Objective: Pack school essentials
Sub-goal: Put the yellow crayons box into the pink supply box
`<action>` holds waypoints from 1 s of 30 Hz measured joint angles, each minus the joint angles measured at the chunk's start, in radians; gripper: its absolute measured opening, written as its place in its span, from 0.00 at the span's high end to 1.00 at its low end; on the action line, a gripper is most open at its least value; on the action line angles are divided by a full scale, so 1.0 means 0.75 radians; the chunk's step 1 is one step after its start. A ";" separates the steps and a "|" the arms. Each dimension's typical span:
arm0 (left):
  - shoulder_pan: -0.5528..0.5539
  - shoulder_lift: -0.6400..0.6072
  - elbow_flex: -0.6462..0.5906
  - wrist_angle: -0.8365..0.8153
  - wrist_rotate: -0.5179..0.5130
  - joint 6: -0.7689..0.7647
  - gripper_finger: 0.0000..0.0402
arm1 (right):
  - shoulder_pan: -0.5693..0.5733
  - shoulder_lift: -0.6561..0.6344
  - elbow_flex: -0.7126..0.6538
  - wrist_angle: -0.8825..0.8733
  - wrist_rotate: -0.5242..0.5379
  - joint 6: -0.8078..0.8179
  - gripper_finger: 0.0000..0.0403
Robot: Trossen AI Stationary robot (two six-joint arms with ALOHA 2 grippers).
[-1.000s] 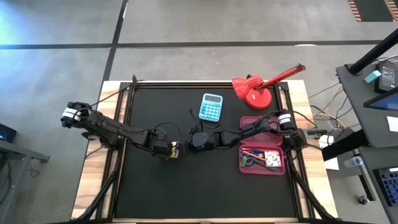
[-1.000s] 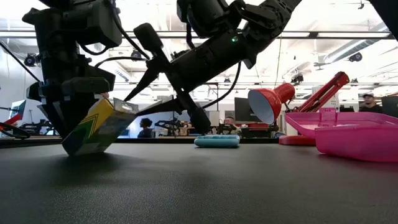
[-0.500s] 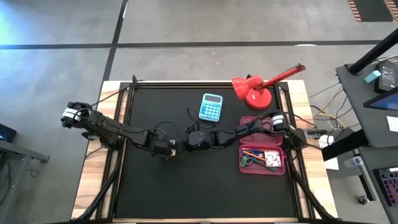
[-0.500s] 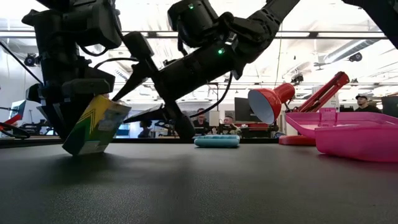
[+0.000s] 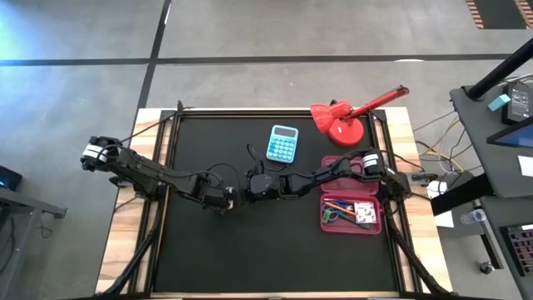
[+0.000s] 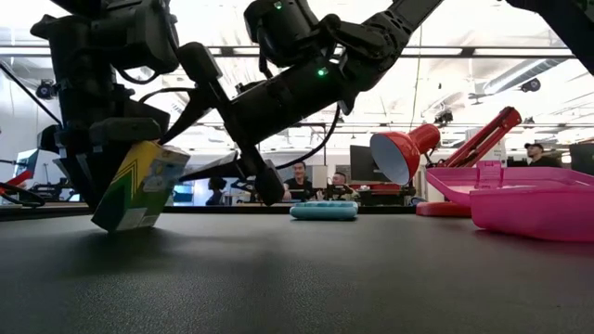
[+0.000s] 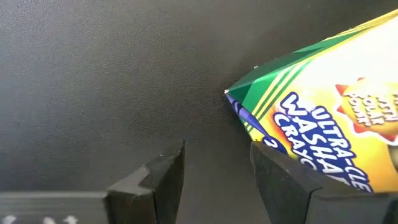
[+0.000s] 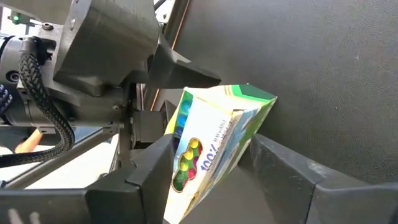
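Observation:
The crayon box sits slanted between my right gripper's open fingers, and the pink supply box is beside my right arm, so next my right gripper needs to grip the crayon box (image 8: pixel 200 146) and pack it.
The small yellow-green crayon box (image 6: pixel 139 186) stands tilted near the table's middle, its lower edge on the black mat. In the high view the box (image 5: pixel 235 198) shows between the two gripper heads. My left gripper (image 7: pixel 214 168) is open and points down just beside it. My right gripper (image 8: pixel 221 177) is open and reaches in slanting down from the table's right. Its two fingers stand on either side of the box (image 8: pixel 211 137). The pens and the blue-handled scissors lie in the pink case (image 5: pixel 351 208). My left gripper comes from above, pointing down. The box's green-striped end (image 7: pixel 261 106) lies against the outer side of one finger (image 7: pixel 280 177), and nothing is between the fingers. The box is tilted with its lower edge on the mat. My right gripper: I cannot tell whether its fingers touch the box.
The light-blue calculator (image 5: pixel 283 143) lies toward the far edge. The red desk lamp (image 5: pixel 341 121) stands at the far right. The pink case (image 6: pixel 534 206) sits open at the right edge. People show in the room behind, in the low view.
My right gripper has moved toward the table's left, up to the box, and stayed open. The box has tipped a little steeper against my left gripper, its lower edge staying where it was.

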 joint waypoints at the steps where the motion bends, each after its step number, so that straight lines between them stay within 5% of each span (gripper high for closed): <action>1: -0.001 -0.001 0.000 -0.001 0.000 0.005 0.58 | 0.000 0.000 0.000 0.000 0.000 0.000 0.48; 30: -0.011 -0.117 -0.004 -0.071 -0.004 0.228 0.58 | 0.001 0.001 0.001 0.038 -0.066 0.053 0.47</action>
